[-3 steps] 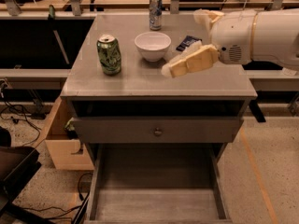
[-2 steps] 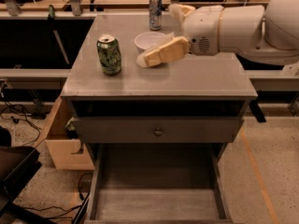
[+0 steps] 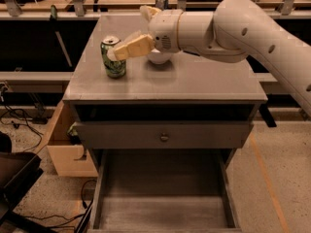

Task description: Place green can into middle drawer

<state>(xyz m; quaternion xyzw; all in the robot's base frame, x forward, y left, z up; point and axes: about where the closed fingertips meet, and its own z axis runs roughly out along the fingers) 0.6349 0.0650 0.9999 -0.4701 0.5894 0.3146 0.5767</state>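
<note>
My gripper needs to next move over the green can and close on the can's upper part (image 3: 112,45), because the lower end of the can will then hang free for the drawer.
The green can (image 3: 113,58) stands upright near the left edge of the grey cabinet top (image 3: 194,81). My gripper (image 3: 116,53) reaches in from the right on the white arm (image 3: 233,28), and its tan tip is at the can's upper right side, touching or almost touching it. The middle drawer (image 3: 165,212) is pulled out at the bottom of the view, and nothing shows on its flat grey floor. Above it is a shut drawer front with a small round knob (image 3: 164,137).
A white bowl (image 3: 158,58) sits on the cabinet top, mostly hidden behind my wrist. A slim silver-blue can (image 3: 161,1) stands at the back edge. A cardboard box (image 3: 63,152) and cables (image 3: 19,118) lie on the floor to the left.
My arm has swung left across the cabinet top, past the white bowl, and the gripper has come up to the green can. The can has not moved.
</note>
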